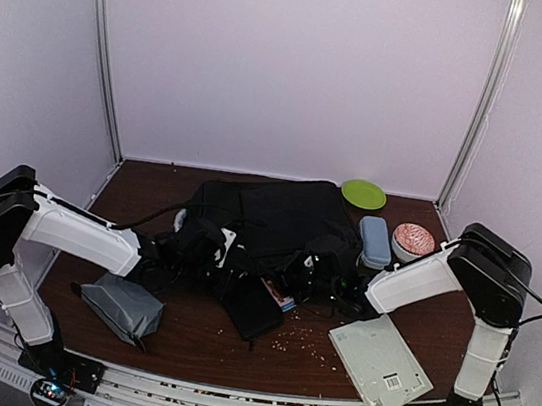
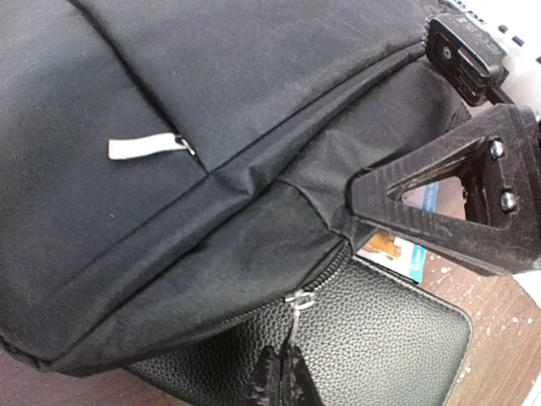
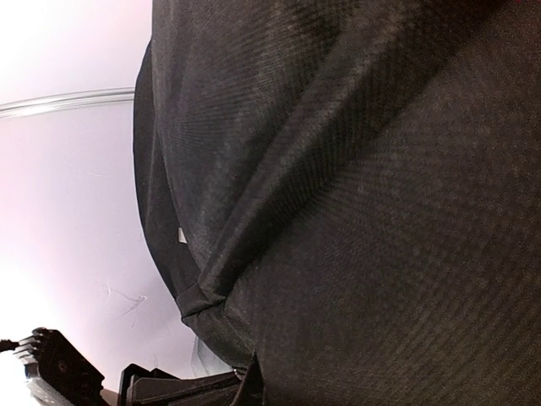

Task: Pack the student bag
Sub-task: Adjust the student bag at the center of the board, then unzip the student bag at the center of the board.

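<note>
The zip pull is pinched by its far tip in my left gripper, so next the gripper opens, takes the pull close to the slider (image 2: 298, 303) and draws it along the zip.
The student bag (image 1: 272, 213), large, black and soft, lies at the middle back of the table and fills the left wrist view (image 2: 169, 152) and the right wrist view (image 3: 363, 211). My left gripper (image 1: 205, 254) (image 2: 292, 372) is shut on the bag's metal zip pull (image 2: 297, 315) at the bag's near edge. My right gripper (image 1: 327, 272) (image 3: 254, 385) is shut, pinching a fold of the bag's fabric; the left wrist view shows its black fingers (image 2: 456, 203) biting that fold. A grey-white tab (image 2: 139, 148) sits on the bag's front.
A flat black textured case (image 1: 252, 307) (image 2: 380, 338) lies partly under the bag's near edge, with a small colourful card (image 1: 281, 296) beside it. A grey pouch (image 1: 121, 306) is front left, a white flat pad (image 1: 379, 365) front right. A blue-grey case (image 1: 375, 241), pink bowl (image 1: 413, 240) and green plate (image 1: 363, 194) stand back right.
</note>
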